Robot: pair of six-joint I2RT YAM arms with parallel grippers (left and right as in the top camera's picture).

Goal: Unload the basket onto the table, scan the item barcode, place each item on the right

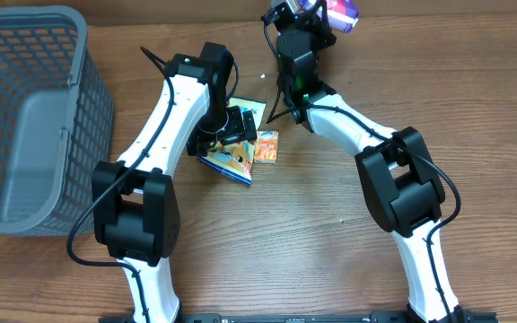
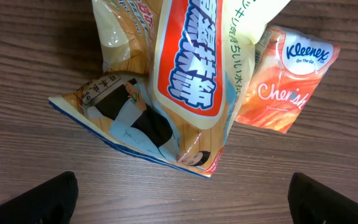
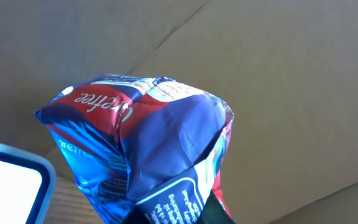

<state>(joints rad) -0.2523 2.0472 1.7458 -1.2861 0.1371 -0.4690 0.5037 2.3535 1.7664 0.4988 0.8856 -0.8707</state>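
Note:
Next, my right gripper lets go of the foil packet on the bare wood [image 1: 423, 56] near the cardboard side, away from the basket.
The item, a blue and red foil packet [image 3: 135, 143], is pinched at its lower end by my right gripper [image 3: 185, 214], which is shut on it. Overhead, the packet [image 1: 342, 13] is held up at the table's far edge by that gripper [image 1: 317, 16]. I cannot make out a barcode among its small print. My left gripper [image 2: 182, 208] hangs open, its fingertips [image 2: 48, 199] wide apart with nothing between them. Overhead, the left gripper [image 1: 232, 126] is over a yellow pack of floor wipes [image 1: 232, 163].
The pack of floor wipes [image 2: 166, 81] lies flat beside an orange Kleenex tissue pack [image 2: 284, 81]. A grey mesh basket [image 1: 92, 99] stands at the far left. A white panel with a blue rim [image 3: 5, 186] sits beside the packet, in front of a cardboard wall [image 3: 278, 74].

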